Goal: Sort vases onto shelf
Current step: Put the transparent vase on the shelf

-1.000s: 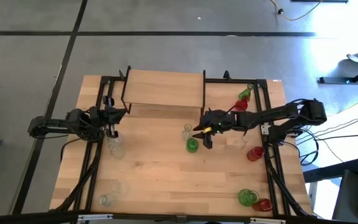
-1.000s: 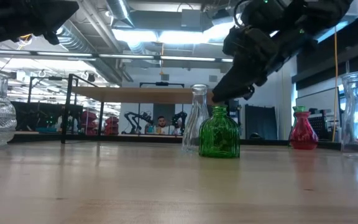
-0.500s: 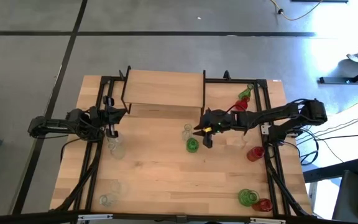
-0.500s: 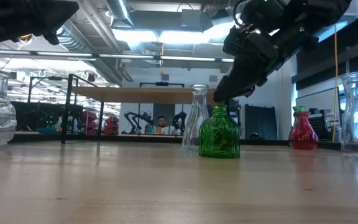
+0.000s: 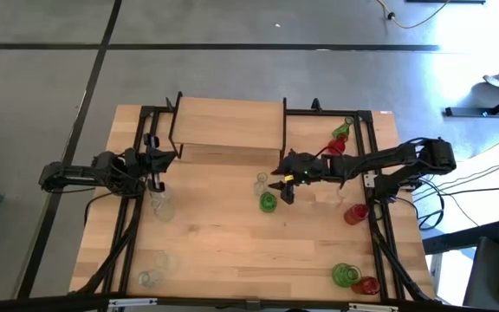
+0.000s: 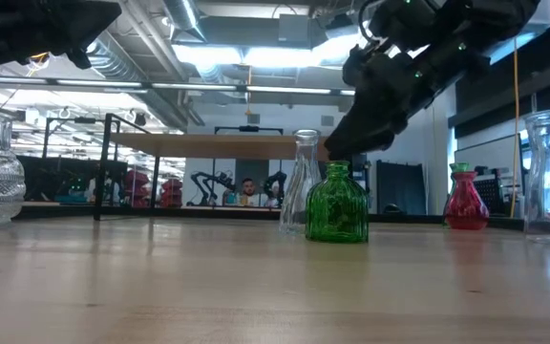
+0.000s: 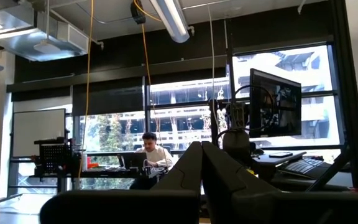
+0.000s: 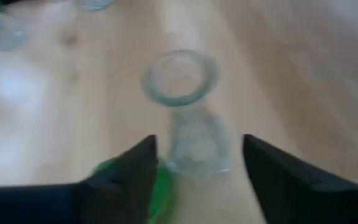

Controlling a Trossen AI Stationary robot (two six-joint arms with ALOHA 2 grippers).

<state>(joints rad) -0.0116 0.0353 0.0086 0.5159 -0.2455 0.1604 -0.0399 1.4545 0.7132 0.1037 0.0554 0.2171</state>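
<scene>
The green vase stands close beside the clear vase, under a finger, so the robot's right gripper needs to tilt flatter and grab the clear vase (image 6: 306,153) by its neck.
My right gripper (image 5: 279,185) (image 8: 197,168) is open and hovers over the table's middle, touching nothing. It is just above a green vase (image 5: 268,203) (image 6: 337,205) and a clear vase (image 5: 261,182) (image 8: 180,78), both standing upright on the table. In the right wrist view the clear vase shows ahead between the fingers, and the green vase (image 8: 160,186) sits beside one finger. The shelf (image 5: 228,130) stands at the far edge with nothing on its top. My left gripper (image 5: 157,165) (image 7: 202,152) is shut and waits at the left, near other clear vases (image 5: 160,204).
A red vase (image 5: 353,214) stands to the right, and a red vase (image 5: 336,146) and a green vase (image 5: 343,130) are near the far right corner. A green vase (image 5: 346,276) and a red vase (image 5: 368,284) are at the near right. Two clear vases (image 5: 152,269) stand near left.
</scene>
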